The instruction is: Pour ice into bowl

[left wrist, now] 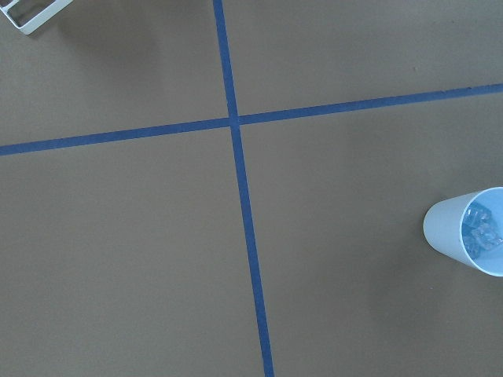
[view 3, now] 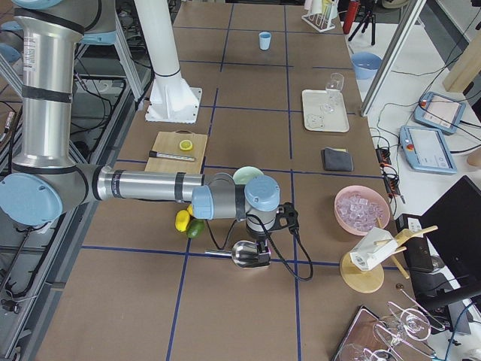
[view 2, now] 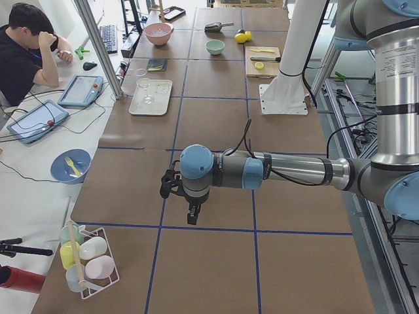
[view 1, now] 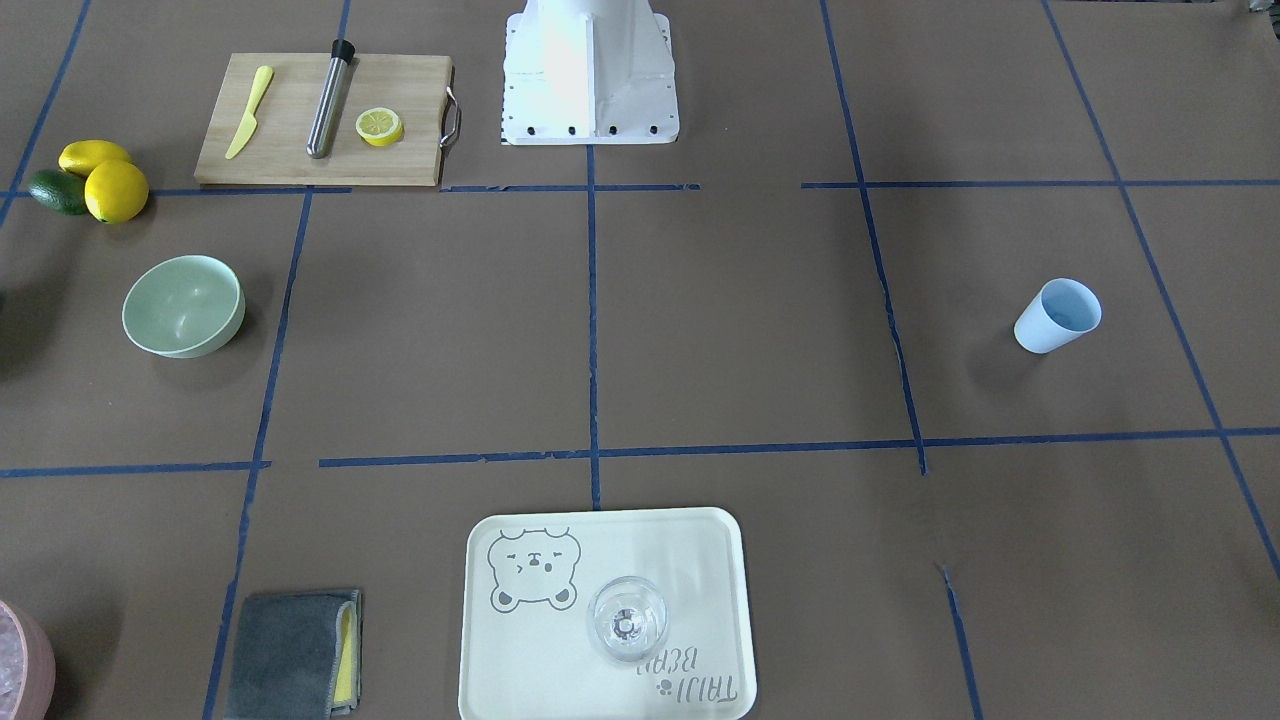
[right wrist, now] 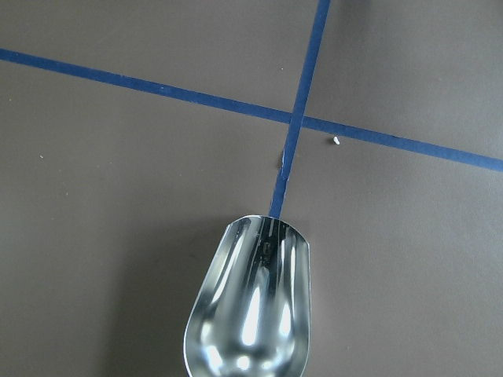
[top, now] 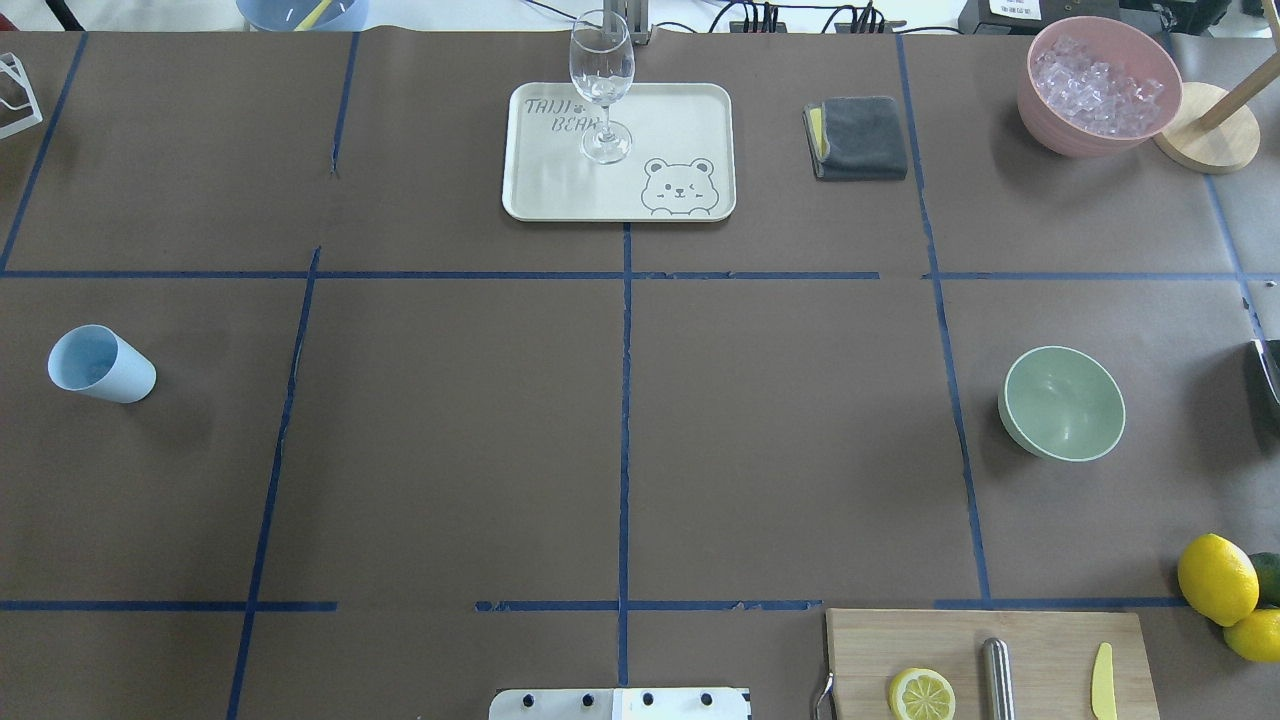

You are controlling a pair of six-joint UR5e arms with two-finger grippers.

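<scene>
My right gripper is due at the pale mint green bowl's rim (view 1: 126, 325) next. It will close there, on the side away from the pale blue cup.
The pale mint green bowl (view 1: 183, 305) stands empty on the table; it also shows in the overhead view (top: 1062, 402). The ice (left wrist: 481, 232) is a few clear cubes inside the pale blue cup (top: 100, 364). My left gripper (view 2: 192, 214) hangs over bare table, beside the cup and away from it. My right gripper (view 3: 263, 254) hangs just above an empty metal scoop (right wrist: 247, 306) that lies on the table. Each gripper shows only in a side view, so I cannot tell whether it is open or shut.
A pink container of ice (top: 1098, 85) stands at the far right. A tray (top: 680, 110) holds a wine glass (top: 602, 75). A grey cloth (top: 858, 138), a cutting board (top: 1040, 640) with a lemon half, muddler and knife, and lemons (top: 1217, 578) are nearby.
</scene>
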